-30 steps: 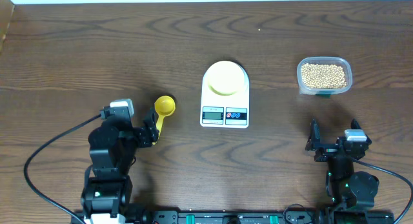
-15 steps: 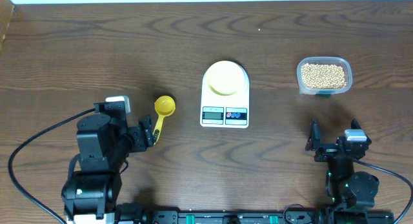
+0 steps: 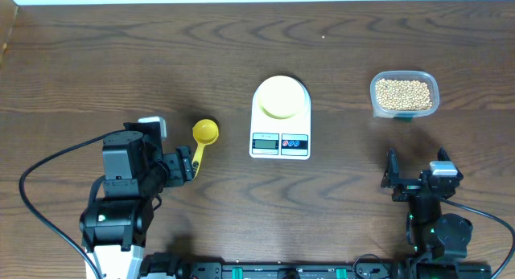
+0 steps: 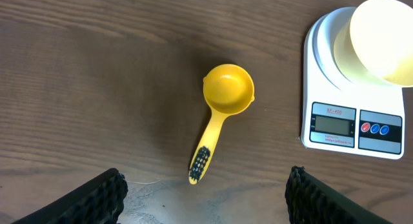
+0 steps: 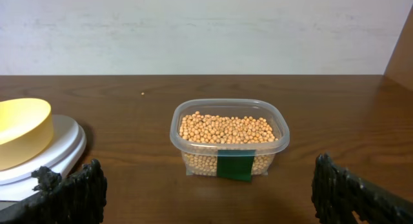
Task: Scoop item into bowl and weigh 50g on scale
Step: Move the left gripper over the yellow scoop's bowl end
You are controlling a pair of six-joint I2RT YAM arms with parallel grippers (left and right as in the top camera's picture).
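Observation:
My left gripper goes to the yellow scoop next and closes on its cup's rim [image 3: 195, 132] [image 4: 204, 88], on the side that faces away from the white scale.
The pale yellow bowl [image 3: 280, 97] sits on the white scale [image 3: 280, 144] at mid-table. Tan beans [image 3: 404, 92] fill a clear tub [image 5: 229, 161] at the right. A bright yellow scoop [image 3: 201, 142] lies left of the scale, handle toward me. My left gripper [image 3: 187, 165] hovers open just behind the handle's end; in the left wrist view the scoop [image 4: 226, 91] lies ahead of the wide-spread gripper [image 4: 205, 195], untouched. My right gripper [image 3: 417, 165] stands open near the table's front, facing the tub, with nothing between its fingers [image 5: 71, 192].
Dark wood table [image 3: 96, 62] with a pale wall beyond its far edge. Black cables [image 3: 48, 178] loop beside both arm bases at the front. The tub carries a green label [image 5: 233, 166] on its near side.
The left arm's body swung left and then slightly back, while its gripper stayed by the scoop's handle. The right arm, scoop, bowl and tub have not moved.

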